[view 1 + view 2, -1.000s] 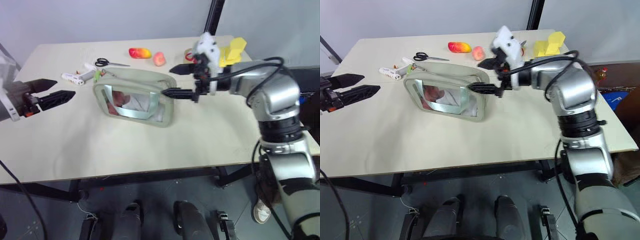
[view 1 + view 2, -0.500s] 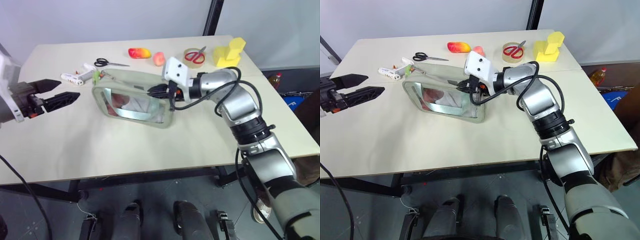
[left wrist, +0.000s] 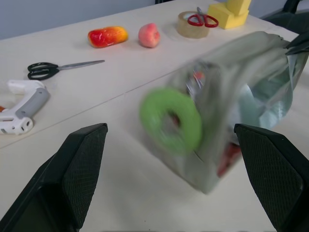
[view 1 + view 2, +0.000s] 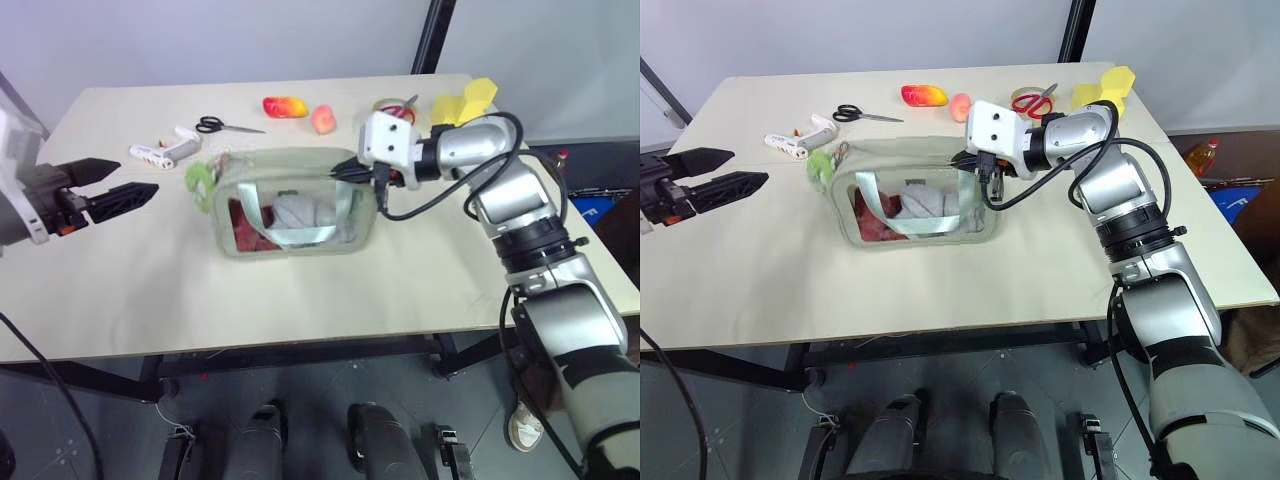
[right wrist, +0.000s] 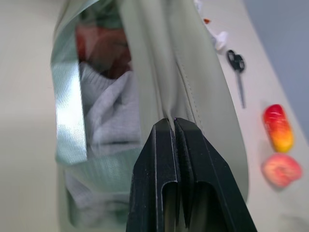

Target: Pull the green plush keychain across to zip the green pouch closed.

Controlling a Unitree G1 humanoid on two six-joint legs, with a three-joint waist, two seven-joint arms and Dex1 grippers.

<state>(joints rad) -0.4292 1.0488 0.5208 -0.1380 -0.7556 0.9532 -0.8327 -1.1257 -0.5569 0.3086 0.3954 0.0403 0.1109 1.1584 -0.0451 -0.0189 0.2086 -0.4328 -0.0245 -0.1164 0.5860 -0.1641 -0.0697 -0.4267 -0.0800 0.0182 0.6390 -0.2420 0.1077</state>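
Observation:
I have just a thin fold by the zipper seam in my right gripper, and my left gripper is still empty, so I should bring the left one to the green ring at the pouch's left end next.
The green pouch [image 4: 290,205] stands upright on the table, its clear window facing me, with red and grey contents inside. The green plush keychain [image 4: 200,178] hangs at the pouch's left end, a fuzzy lime ring [image 3: 170,119]. My right gripper [image 4: 347,170] is at the pouch's top right end, with its black fingers [image 5: 164,159] pressed together on the fabric by the zipper seam. My left gripper [image 4: 135,178] hovers open to the left of the keychain, a short gap away, with nothing between its fingers [image 3: 82,159].
At the back of the table lie black scissors [image 4: 225,126], a white glue gun [image 4: 165,150], a red-yellow toy fruit [image 4: 283,105], a peach [image 4: 322,119], a tape roll with red scissors [image 4: 395,108] and yellow blocks [image 4: 465,100].
My right gripper went from open to shut at the pouch's right end. The pouch swung round and shifted right, its window now facing front. The left gripper stayed put.

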